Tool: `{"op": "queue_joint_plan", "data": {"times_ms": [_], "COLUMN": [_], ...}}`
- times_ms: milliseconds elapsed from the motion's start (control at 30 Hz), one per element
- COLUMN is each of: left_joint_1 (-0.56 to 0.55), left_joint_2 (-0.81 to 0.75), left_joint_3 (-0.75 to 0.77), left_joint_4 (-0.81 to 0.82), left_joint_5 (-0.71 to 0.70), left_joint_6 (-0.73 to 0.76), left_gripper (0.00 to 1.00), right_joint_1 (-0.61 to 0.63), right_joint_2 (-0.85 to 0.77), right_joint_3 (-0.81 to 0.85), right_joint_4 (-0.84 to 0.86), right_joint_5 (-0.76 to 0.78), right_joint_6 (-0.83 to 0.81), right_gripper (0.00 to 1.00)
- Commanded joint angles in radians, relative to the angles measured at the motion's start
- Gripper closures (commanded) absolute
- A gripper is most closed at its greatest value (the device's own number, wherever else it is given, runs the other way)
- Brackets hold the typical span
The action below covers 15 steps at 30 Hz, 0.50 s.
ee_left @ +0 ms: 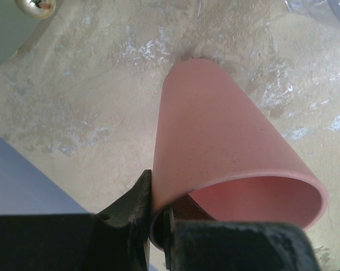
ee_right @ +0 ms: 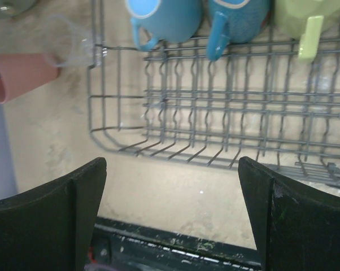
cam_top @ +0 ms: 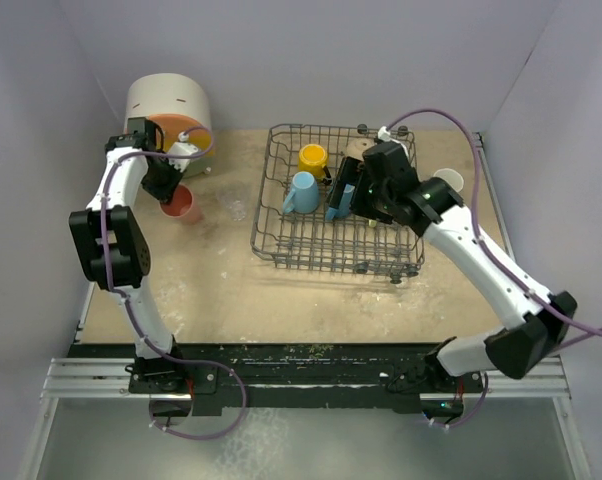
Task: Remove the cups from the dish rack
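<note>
Next, I move my right gripper to the light blue mug beside the darker blue mug and close it on the light blue mug's handle (cam_top: 289, 203) (ee_right: 138, 38).
My left gripper (cam_top: 169, 190) is shut on the rim of the salmon tumbler (cam_top: 185, 206), one finger inside and one outside (ee_left: 137, 199). The tumbler (ee_left: 232, 141) stands mouth up, left of the dish rack (cam_top: 281, 235), low over the table or on it. A tiny clear glass (cam_top: 237, 210) sits between them. In the rack are a yellow mug (cam_top: 313, 157), a light blue mug (cam_top: 301, 193), a darker blue mug (ee_right: 238, 20), a yellow-green mug (ee_right: 308, 20) and a tan cup (cam_top: 359, 148). My right gripper (ee_right: 173, 192) hangs open and empty above the rack.
The rounded white and orange drawer box (cam_top: 166, 105) stands at the back left, close behind the left gripper. A pale cup (cam_top: 448, 182) sits on the table right of the rack. Walls close in the back and both sides.
</note>
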Motion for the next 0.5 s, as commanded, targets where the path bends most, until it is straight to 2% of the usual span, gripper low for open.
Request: {"op": "queue_joint_plan", "data": {"times_ms": [0, 67, 167, 200, 233, 300, 333, 467], "left_joint_1": [-0.025, -0.04, -0.059, -0.062, -0.062, -0.063, -0.062, -0.062], "left_joint_2": [0.04, 0.062, 0.088, 0.087, 0.079, 0.051, 0.033, -0.05], "left_joint_3": [0.062, 0.072, 0.093, 0.099, 0.101, 0.096, 0.091, 0.074], "left_joint_4": [0.022, 0.025, 0.02, 0.026, 0.037, 0.061, 0.071, 0.089], "left_joint_5": [0.006, -0.009, -0.031, -0.034, -0.036, -0.038, -0.037, -0.027], "left_joint_6": [-0.059, -0.067, -0.077, -0.084, -0.092, -0.103, -0.104, -0.1], "left_gripper": [1.0, 0.99, 0.74, 0.57, 0.52, 0.49, 0.33, 0.28], "right_joint_1": [0.003, 0.004, 0.019, 0.027, 0.034, 0.049, 0.057, 0.101], "right_joint_2": [0.089, 0.124, 0.204, 0.237, 0.277, 0.36, 0.405, 0.58], "right_joint_3": [0.064, 0.067, 0.123, 0.151, 0.188, 0.262, 0.301, 0.461], "right_joint_4": [-0.028, 0.002, 0.008, -0.003, -0.014, -0.051, -0.069, -0.105], "right_joint_5": [0.147, 0.152, 0.199, 0.219, 0.236, 0.28, 0.297, 0.376], "right_joint_6": [-0.031, -0.028, -0.023, -0.021, -0.013, 0.016, 0.029, 0.088], "right_gripper": [0.0, 0.0, 0.0, 0.0, 0.0, 0.0, 0.0, 0.0]}}
